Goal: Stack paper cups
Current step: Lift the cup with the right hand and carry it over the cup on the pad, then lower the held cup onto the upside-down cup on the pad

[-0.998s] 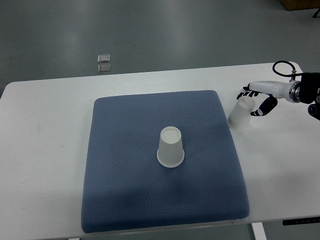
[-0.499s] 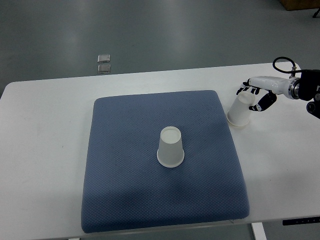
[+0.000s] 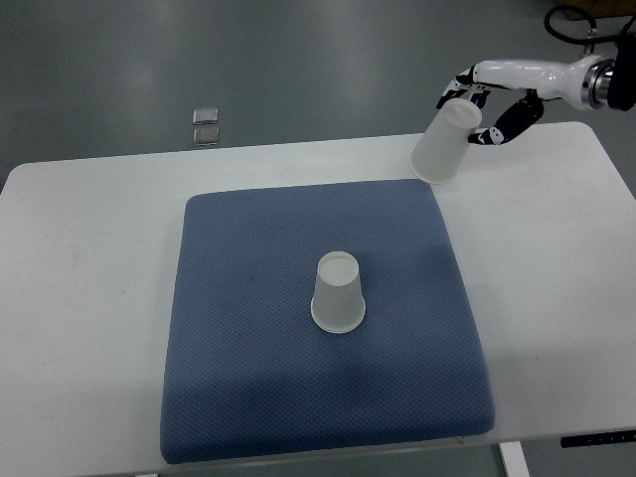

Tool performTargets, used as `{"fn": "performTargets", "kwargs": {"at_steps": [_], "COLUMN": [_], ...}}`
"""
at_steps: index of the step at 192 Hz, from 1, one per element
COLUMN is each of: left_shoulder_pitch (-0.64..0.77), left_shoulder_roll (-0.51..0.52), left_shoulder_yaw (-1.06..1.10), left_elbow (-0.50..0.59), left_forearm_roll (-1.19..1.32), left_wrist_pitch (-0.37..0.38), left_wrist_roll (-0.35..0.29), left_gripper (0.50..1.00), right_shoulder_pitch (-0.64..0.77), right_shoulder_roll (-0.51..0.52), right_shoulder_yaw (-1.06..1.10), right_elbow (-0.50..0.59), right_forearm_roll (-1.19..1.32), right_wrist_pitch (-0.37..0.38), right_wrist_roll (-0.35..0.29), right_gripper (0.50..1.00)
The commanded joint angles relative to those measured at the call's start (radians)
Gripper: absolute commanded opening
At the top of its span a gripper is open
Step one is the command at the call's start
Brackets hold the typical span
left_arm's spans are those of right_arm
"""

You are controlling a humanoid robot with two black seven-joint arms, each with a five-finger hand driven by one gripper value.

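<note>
I should release the white paper cup, now hanging tilted above the mat's far corner, from my right gripper over the upside-down cup (image 3: 339, 272) near the middle of the blue mat.
One white paper cup (image 3: 339, 292) stands upside down near the middle of the blue mat (image 3: 248, 388). A second white paper cup (image 3: 444, 144) hangs tilted in the air above the mat's far right corner, mouth pointing down and left. My right hand (image 3: 480, 112) comes in from the upper right and is shut on that cup's closed end, with dark fingertips (image 3: 502, 129) around it. The left arm does not show.
The mat lies on a white table (image 3: 89, 298). Two small square metal plates (image 3: 207, 126) sit on the grey floor beyond the table's far edge. A black cable (image 3: 566, 12) loops above my right wrist.
My right hand has lifted the second cup off the table at the right of the mat and carried it up and to the left. The cup on the mat has not moved.
</note>
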Motion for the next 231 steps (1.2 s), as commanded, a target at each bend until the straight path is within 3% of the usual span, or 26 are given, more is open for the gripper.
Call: {"fn": "performTargets", "kwargs": {"at_steps": [1,99,231], "left_shoulder_pitch": [0.000,0.000,0.000], "left_shoulder_roll": [0.000,0.000,0.000], "left_shoulder_yaw": [0.000,0.000,0.000], "left_elbow": [0.001,0.001,0.001], "left_forearm_roll": [0.000,0.000,0.000], "left_wrist_pitch": [0.000,0.000,0.000], "left_wrist_roll": [0.000,0.000,0.000], "left_gripper": [1.000,1.000,1.000], "right_shoulder_pitch": [0.035,0.070,0.064], "right_shoulder_roll": [-0.001,0.069,0.141], "right_shoulder_yaw": [0.031,0.034,0.025], "right_elbow": [0.072,0.202,0.230], "right_forearm_roll": [0.011,0.031,0.022], "right_wrist_pitch": [0.064,0.247,0.247], "right_wrist_roll": [0.000,0.003,-0.026], "right_gripper": [0.646,0.666,0.664]}}
